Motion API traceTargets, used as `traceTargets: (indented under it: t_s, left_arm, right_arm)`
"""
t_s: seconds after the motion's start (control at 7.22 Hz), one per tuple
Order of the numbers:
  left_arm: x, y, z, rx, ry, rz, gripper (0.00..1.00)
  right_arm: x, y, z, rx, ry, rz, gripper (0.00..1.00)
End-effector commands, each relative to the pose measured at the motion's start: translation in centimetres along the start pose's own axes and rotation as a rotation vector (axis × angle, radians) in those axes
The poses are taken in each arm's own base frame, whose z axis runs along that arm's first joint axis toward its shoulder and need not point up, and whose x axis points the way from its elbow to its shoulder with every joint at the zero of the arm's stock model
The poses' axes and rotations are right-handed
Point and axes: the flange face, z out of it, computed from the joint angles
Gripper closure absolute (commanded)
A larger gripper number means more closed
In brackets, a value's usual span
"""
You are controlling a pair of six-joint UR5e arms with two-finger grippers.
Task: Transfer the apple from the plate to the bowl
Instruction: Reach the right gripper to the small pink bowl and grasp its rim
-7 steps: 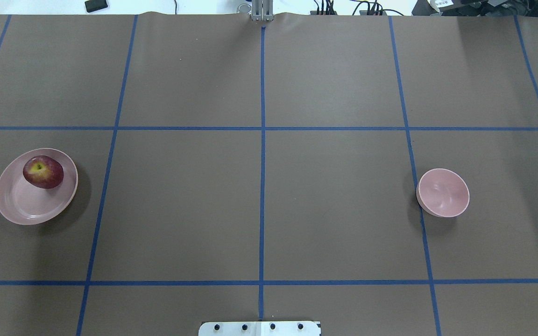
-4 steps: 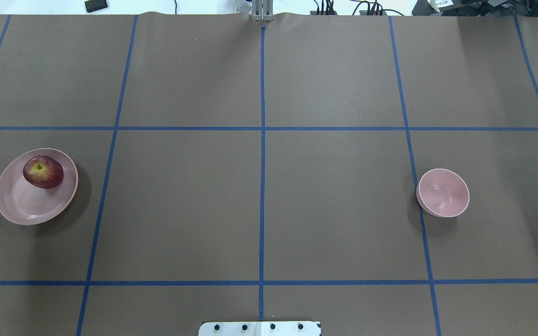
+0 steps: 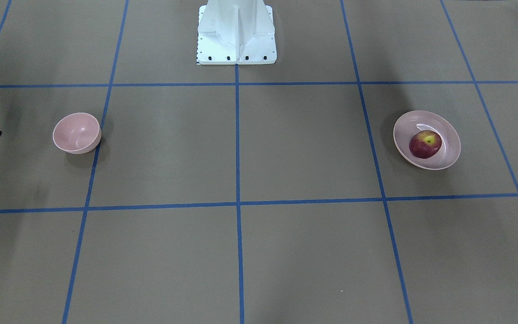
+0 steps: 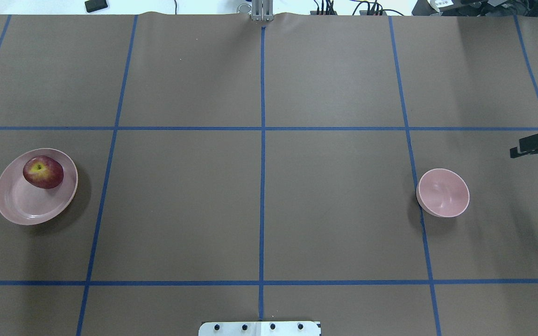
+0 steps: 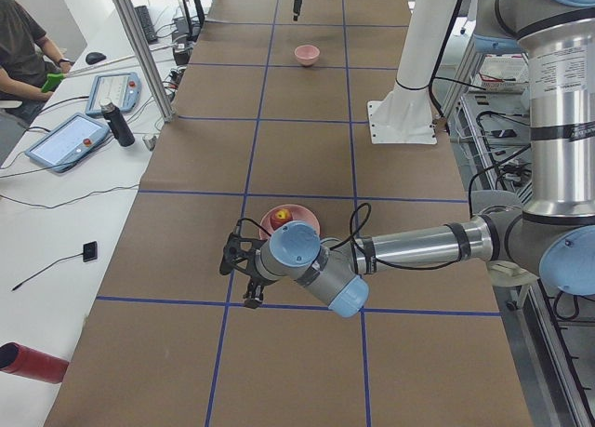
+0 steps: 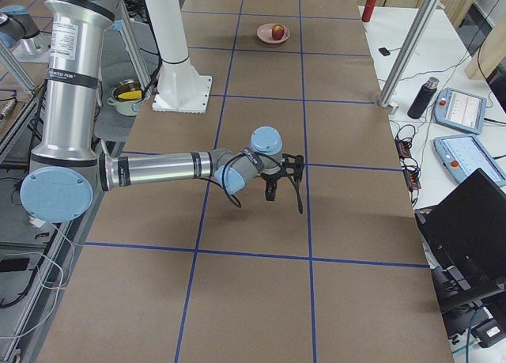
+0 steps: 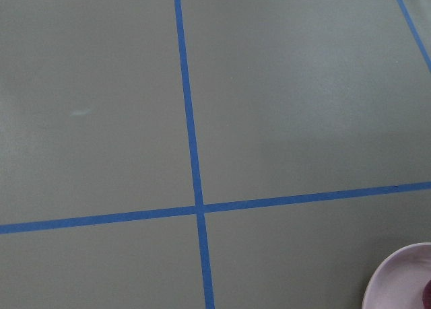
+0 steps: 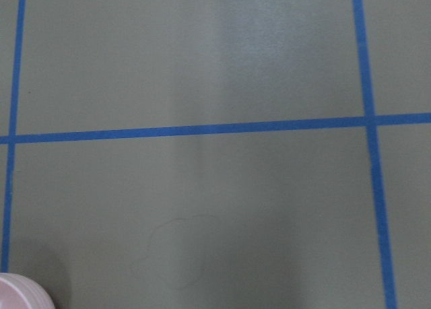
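Observation:
My right gripper needs to move to the small pink bowl next and close on the bowl's rim [image 3: 55, 129], on the side that faces away from the plate.
The dark red apple [image 4: 43, 171] lies on the far side of the wide pink plate [image 4: 21, 205] at the table's left; both also show in the front view, apple [image 3: 425, 144] on plate [image 3: 448, 130]. The small pink bowl [image 4: 442, 192] stands empty at the right. My right gripper [image 4: 530, 147] reaches in at the right edge, beyond the bowl and apart from it, its fingers apart and empty. My left gripper [image 5: 242, 273] hangs near the plate in the exterior left view only; it is open.
Brown table cover with a blue tape grid [image 4: 262, 128]. The robot's white base [image 3: 236, 33] stands at the table's near middle edge. The left wrist view shows the plate's rim [image 7: 404, 275]; the right wrist view shows the bowl's rim [image 8: 17, 292].
My right gripper has come into the overhead view at the right edge; it was out of view before. Apple, plate and bowl have not moved.

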Motion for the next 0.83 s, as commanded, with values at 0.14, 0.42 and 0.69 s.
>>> traceTargets:
  t_s: [0.14, 0.42, 0.69]
  left_arm:
    - [0.3, -0.4, -0.1, 0.007, 0.001, 0.004, 0.02]
    - [0.4, -0.5, -0.1, 0.009, 0.001, 0.004, 0.02]
    - [0.3, -0.6, -0.1, 0.009, 0.001, 0.003, 0.02]
  right_arm:
    - [-6.9, 2.1, 5.0, -0.034, 0.01, -0.029, 0.0]
    - [-7.9, 3.3, 6.6, -0.05, 0.025, -0.064, 0.02]
    - [-8.7, 4.4, 7.8, -0.063, 0.034, -0.099, 0.1]
